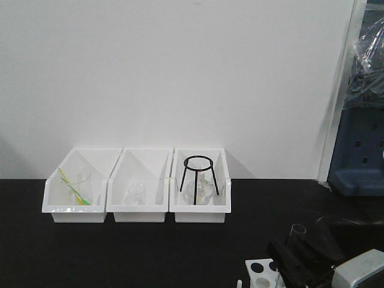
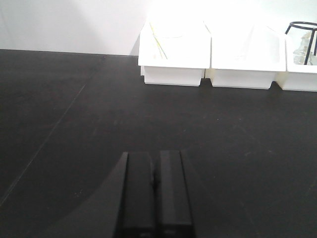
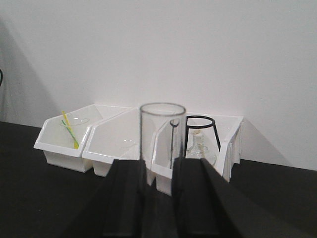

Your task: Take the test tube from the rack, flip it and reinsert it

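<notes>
Next, my right gripper puts the test tube down in the white rack's middle hole [image 1: 284,273].
The white rack [image 1: 263,273] shows only its top corner with round holes at the bottom edge of the front view, with one small peg beside it. My right gripper [image 1: 297,258] is just right of the rack and is shut on a clear glass test tube [image 1: 296,236]. In the right wrist view the tube [image 3: 162,139] stands upright between my black fingers [image 3: 193,198], open mouth up, and the gripper [image 3: 161,173] clamps its lower part. My left gripper [image 2: 155,193] is shut and empty, low over the black table; it is out of the front view.
Three white open-front bins [image 1: 137,186] stand in a row against the white wall. The left one holds a beaker with a yellow-green rod [image 1: 77,187], the middle one a small beaker [image 1: 137,193], the right one a black wire tripod [image 1: 198,177] over glassware. A blue box [image 1: 359,157] stands at the right.
</notes>
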Controlling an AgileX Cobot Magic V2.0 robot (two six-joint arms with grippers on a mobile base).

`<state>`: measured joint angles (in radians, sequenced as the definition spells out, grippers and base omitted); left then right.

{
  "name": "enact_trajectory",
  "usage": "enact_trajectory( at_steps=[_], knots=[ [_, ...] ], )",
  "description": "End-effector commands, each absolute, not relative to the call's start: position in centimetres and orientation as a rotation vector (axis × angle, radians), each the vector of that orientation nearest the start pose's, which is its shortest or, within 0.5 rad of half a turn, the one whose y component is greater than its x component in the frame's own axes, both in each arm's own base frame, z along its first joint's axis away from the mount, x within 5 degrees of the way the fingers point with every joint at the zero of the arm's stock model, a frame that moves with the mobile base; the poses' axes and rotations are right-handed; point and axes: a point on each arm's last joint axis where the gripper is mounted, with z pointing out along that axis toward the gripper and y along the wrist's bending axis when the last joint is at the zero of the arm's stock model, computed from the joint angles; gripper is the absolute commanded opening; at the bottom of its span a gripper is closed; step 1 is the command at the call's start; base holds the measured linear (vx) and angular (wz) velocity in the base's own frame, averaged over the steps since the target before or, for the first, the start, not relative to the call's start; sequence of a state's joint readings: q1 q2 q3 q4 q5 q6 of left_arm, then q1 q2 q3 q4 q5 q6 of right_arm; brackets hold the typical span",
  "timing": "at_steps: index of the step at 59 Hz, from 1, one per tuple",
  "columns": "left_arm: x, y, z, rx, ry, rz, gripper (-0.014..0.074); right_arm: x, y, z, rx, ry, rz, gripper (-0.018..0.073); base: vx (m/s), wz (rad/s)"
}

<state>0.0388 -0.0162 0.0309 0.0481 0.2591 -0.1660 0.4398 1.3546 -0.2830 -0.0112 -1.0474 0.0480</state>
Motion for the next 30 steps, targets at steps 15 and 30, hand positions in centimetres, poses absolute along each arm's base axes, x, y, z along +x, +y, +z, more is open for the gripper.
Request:
enact_trajectory(
  at_steps=[15,30],
  knots=[
    [5.5,0.3,18.7,-0.138,1.665,-0.061,-0.0006,21.6,10.3,20.7,-0.299,1.417,0.409,-0.0008,0.00,0.00],
    [5.5,0.3,18.7,-0.138,1.665,-0.061,-0.0006,22.4,10.7,18.5,-0.272,1.445,0.444,-0.0008,0.00,0.00]
  ],
)
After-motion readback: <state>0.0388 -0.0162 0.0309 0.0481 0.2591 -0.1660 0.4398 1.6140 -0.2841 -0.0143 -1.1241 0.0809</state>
